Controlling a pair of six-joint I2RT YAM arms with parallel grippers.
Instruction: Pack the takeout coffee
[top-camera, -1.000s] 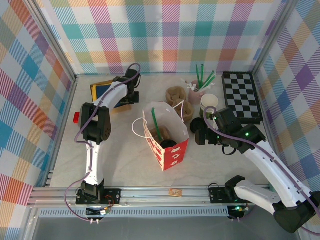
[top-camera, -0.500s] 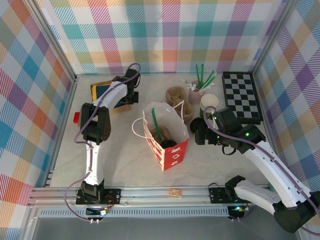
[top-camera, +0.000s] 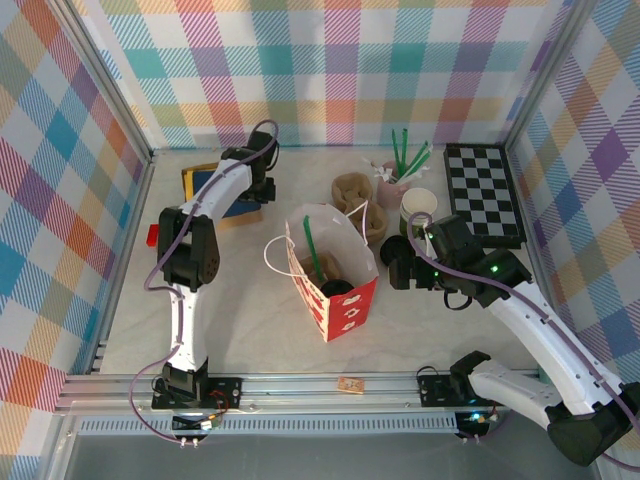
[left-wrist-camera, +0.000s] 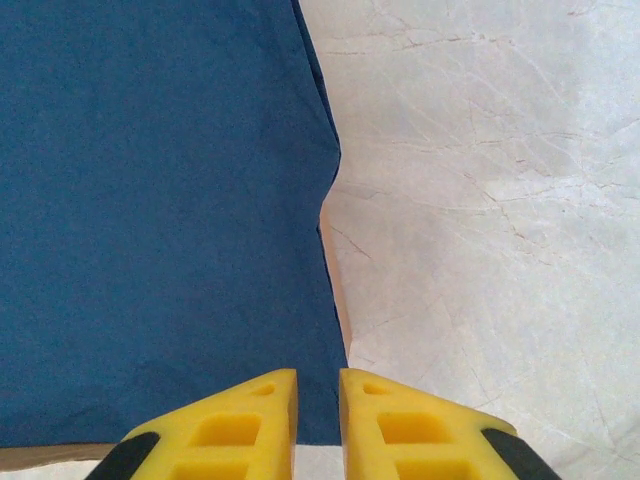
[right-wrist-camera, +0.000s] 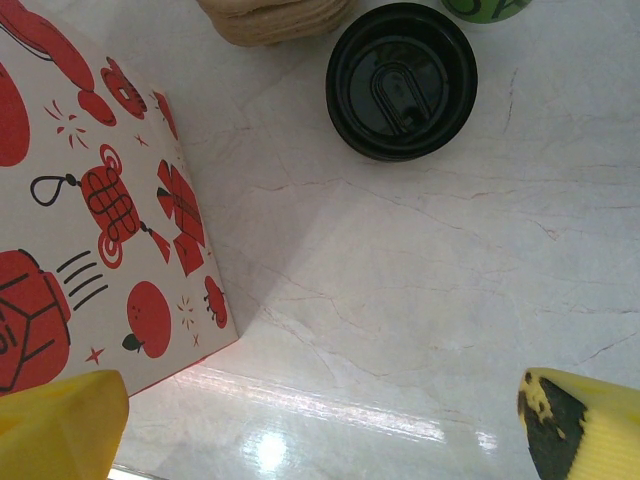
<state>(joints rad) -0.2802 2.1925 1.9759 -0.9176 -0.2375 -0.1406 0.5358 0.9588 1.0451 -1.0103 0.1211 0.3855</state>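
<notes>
The corner of the blue napkin lies loose under my left gripper's narrow, empty gap, so I should open the fingers and pinch the napkin's side edge (left-wrist-camera: 341, 347) before pulling it away.
The takeout coffee's black lid (top-camera: 337, 288) shows inside the open white-and-red paper bag (top-camera: 335, 300) mid-table, beside a green straw (top-camera: 311, 250); its cup is hidden by the bag wall. My right gripper (top-camera: 403, 268) hovers just right of the bag, wide open and empty (right-wrist-camera: 320, 430), with bare table under it. In the right wrist view the bag wall (right-wrist-camera: 90, 200) is at the left. My left gripper (top-camera: 258, 192) is at the back left over the edge of a blue napkin (left-wrist-camera: 160, 200). Its yellow fingers (left-wrist-camera: 250, 425) stand a narrow gap apart, holding nothing.
A loose black lid (right-wrist-camera: 401, 80) lies on the table ahead of the right gripper. A lidless green-and-cream cup (top-camera: 418, 208), a brown pulp cup carrier (top-camera: 352, 190), a pot of green straws (top-camera: 398, 180) and a checkerboard (top-camera: 483, 193) stand at the back right.
My left gripper has parted its fingers slightly and risen a little. The right arm and the bag have not moved.
</notes>
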